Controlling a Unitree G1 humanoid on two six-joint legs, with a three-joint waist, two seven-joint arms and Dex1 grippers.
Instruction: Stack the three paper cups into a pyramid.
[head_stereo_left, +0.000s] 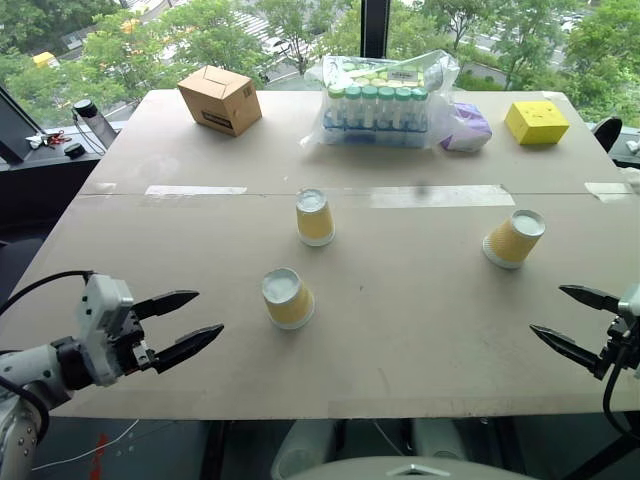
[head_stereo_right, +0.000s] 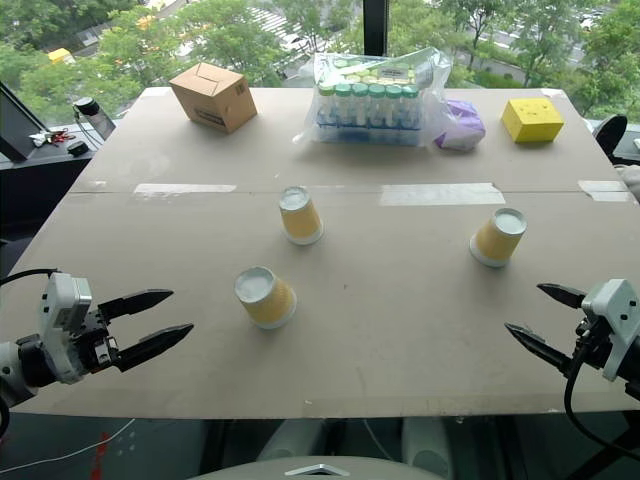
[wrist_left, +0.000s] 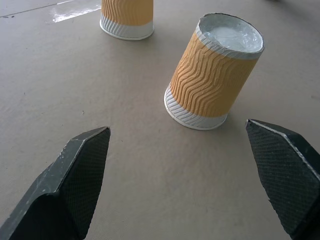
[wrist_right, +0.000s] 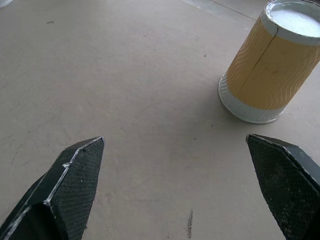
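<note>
Next, I close my right gripper around the upper sides (head_stereo_left: 520, 232) (wrist_right: 287, 52) of the lone paper cup, the one closest to the yellow box.
Three paper cups stand upside down and apart on the brown table (head_stereo_left: 420, 330), yellow-orange ribbed sides, white bases up. One cup (head_stereo_left: 288, 298) is at the near left, one (head_stereo_left: 315, 217) is mid-table behind it, and one (head_stereo_left: 514, 238) is at the right. My left gripper (head_stereo_left: 208, 312) is open low over the front left, pointing at the near-left cup (wrist_left: 215, 80), a short gap short of it. At the front right my right gripper (head_stereo_left: 546, 309) is open, with the right cup (wrist_right: 270, 70) ahead of it. Both grippers hold nothing.
Along the far edge are a cardboard box (head_stereo_left: 220, 98), a clear bag of green-capped vials (head_stereo_left: 380, 105), a purple packet (head_stereo_left: 466, 128) and a yellow box (head_stereo_left: 536, 121). A dark bottle (head_stereo_left: 95, 122) stands on the ledge left of the table. Tape strips run across mid-table.
</note>
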